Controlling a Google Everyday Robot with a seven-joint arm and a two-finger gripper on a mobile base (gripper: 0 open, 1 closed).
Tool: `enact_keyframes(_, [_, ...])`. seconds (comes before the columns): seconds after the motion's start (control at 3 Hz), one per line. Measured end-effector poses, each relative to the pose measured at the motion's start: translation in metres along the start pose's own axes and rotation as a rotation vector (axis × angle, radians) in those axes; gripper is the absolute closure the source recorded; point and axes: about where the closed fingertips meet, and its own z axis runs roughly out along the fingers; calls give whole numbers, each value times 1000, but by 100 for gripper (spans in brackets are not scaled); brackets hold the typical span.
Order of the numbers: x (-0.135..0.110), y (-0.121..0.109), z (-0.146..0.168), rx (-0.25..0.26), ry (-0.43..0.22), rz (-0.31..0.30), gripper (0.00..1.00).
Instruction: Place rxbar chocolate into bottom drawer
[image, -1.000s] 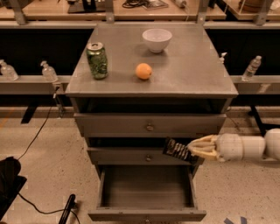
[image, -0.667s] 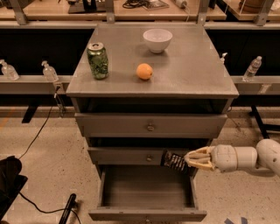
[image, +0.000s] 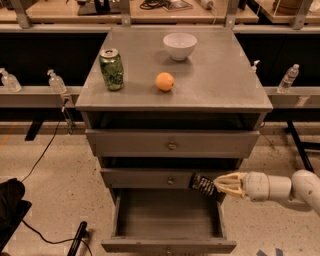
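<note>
The robot's gripper will release the rxbar chocolate, now high above the open drawer, near the middle of the open bottom drawer's inside (image: 186, 210), a little toward the side of the robot's arm.
The bottom drawer (image: 169, 246) of the grey cabinet is pulled open and its box looks empty. My gripper (image: 219, 185) reaches in from the right, level with the middle drawer's front. It is shut on the rxbar chocolate (image: 204, 185), a small black wrapped bar with pale print. The bar sticks out to the left of the fingertips, above the open drawer's right rear corner.
On the cabinet top (image: 220, 85) stand a green can (image: 111, 69), an orange (image: 165, 81) and a white bowl (image: 180, 45). The top drawer (image: 171, 145) and middle drawer (image: 150, 178) are shut. Bottles stand on side ledges. A black cable and bag lie on the floor at left.
My gripper with the bar has moved slightly lower and to the left, closer over the open bottom drawer.
</note>
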Motion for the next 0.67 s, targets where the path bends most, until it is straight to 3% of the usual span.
enact_keyframes(0.33, [73,-8,-5,98,8,-51,100])
enact_keyframes(0.67, [139,-7,-3,97,7,-47,100])
